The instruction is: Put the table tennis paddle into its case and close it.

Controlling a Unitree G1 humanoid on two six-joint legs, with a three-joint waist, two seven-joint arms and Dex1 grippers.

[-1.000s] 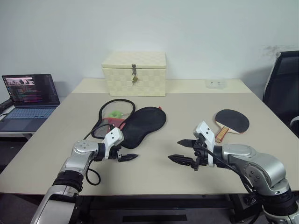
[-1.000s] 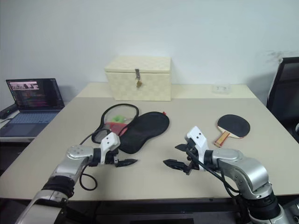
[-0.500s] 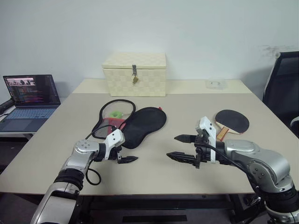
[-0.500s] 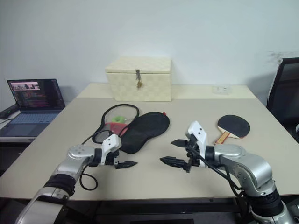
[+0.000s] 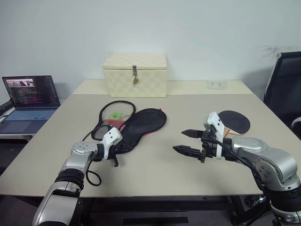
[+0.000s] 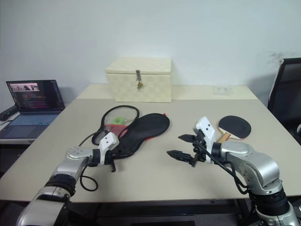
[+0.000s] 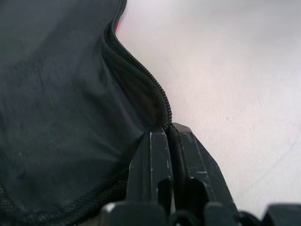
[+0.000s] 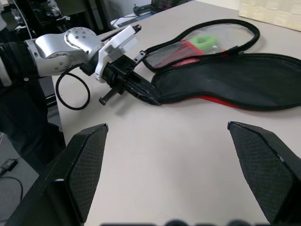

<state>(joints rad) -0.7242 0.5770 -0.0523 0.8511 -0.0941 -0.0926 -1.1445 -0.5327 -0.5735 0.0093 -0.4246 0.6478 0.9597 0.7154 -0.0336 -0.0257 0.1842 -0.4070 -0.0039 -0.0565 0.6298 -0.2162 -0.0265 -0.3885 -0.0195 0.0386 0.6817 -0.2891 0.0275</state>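
Observation:
I need to let go of the case's black flap with my left gripper on the bare table [image 5: 171,131] next to my right gripper's fingertips. The flap now lies on the table towards me.
The case [image 5: 145,123] lies unzipped on the table, its black flap towards me and its mesh half [image 5: 113,117] with a green ring [image 5: 115,114] behind. My left gripper [image 5: 121,149] is shut on the flap's near zip edge [image 7: 162,106]; red lining shows under the flap [image 8: 214,101]. The table tennis paddle [image 5: 236,120] lies flat at the right, its handle partly hidden behind my right hand. My right gripper [image 5: 181,141] hovers open above the table between case and paddle, holding nothing.
A cream woven box [image 5: 135,74] with a metal latch stands at the back. An open laptop [image 5: 30,96] sits on a side desk at the left. A black chair [image 5: 284,89] stands at the right. A small clear plastic item [image 5: 217,84] lies far right.
My left gripper has closed on the case's near edge, and the flap now sits slightly raised. My right gripper has risen a little and drifted towards the paddle, still open.

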